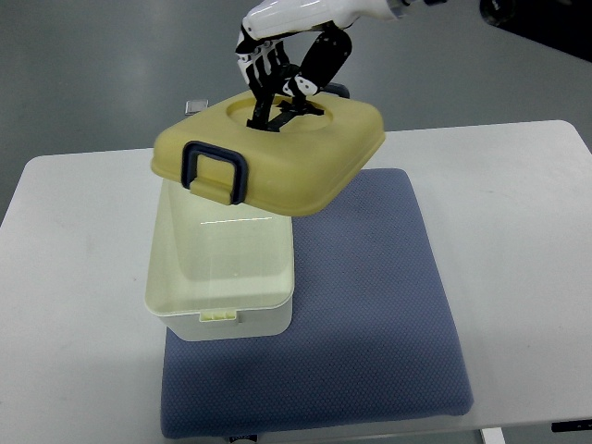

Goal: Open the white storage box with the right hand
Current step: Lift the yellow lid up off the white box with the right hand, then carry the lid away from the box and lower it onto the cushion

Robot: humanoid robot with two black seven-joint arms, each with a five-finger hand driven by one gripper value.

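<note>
My right gripper will set the yellowish lid down on the open blue mat point(385, 285) next to the storage box.
The storage box point(220, 277) is a pale cream tub on a blue mat, uncovered, and its inside looks empty. Its yellowish lid point(314, 162), with a dark blue latch point(215, 172) at the front, is lifted above the tub's far edge, shifted back and right and tilted. My right hand point(277, 106) reaches down from the top of the view into the round recess on the lid. Its fingers are curled around the lid's top handle and hold the lid up. The handle itself is mostly hidden by the fingers.
The blue-grey mat point(379, 305) lies on a white table point(518, 222) and reaches to the table's near edge. A small grey object point(196, 106) shows behind the lid at the table's far edge. Grey floor lies beyond.
</note>
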